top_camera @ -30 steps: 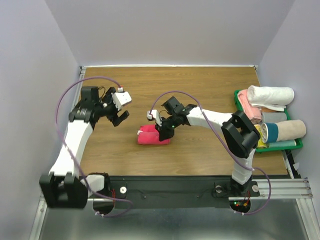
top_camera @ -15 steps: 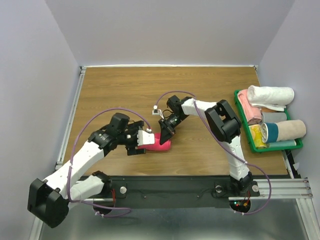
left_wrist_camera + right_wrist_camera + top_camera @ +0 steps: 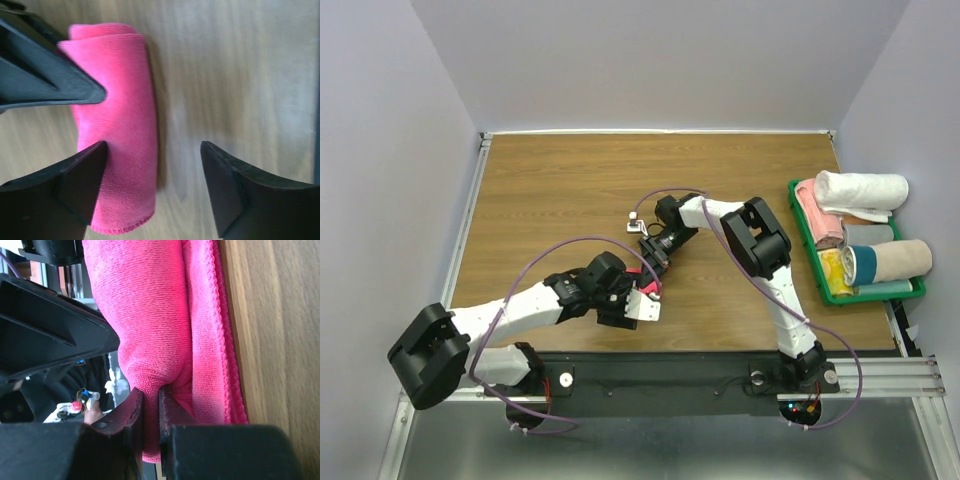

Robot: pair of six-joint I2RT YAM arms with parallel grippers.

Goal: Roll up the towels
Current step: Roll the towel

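Observation:
A finger of my left gripper is over the top of the rolled towel, so I should move my left gripper to straddle and pinch the towel's middle (image 3: pixel 120 130).
A bright pinkish-red towel (image 3: pixel 122 120), rolled into a short cylinder, lies on the wooden table near its front edge (image 3: pixel 647 284). My right gripper (image 3: pixel 150 399) is shut on a fold of the towel (image 3: pixel 160 315) at one end of the roll, reaching it from the far side (image 3: pixel 652 264). My left gripper (image 3: pixel 152 145) hovers over the roll from the near side (image 3: pixel 632 296), open. One of its fingers (image 3: pixel 75 185) overlaps the towel's left part. The other stands apart over bare wood to the right. My right gripper's black finger (image 3: pixel 50 75) crosses the roll's upper end.
A green tray (image 3: pixel 809 270) at the right edge holds several rolled towels, white (image 3: pixel 860 190), pink (image 3: pixel 818 212) and tan (image 3: pixel 895 260). The table's front rail (image 3: pixel 720 365) runs just in front of the left gripper. Grey walls enclose the table.
My left arm has swung from the far left across to the towel and its jaws have narrowed a little. The right gripper kept its hold and the towel shifted slightly right and nearer.

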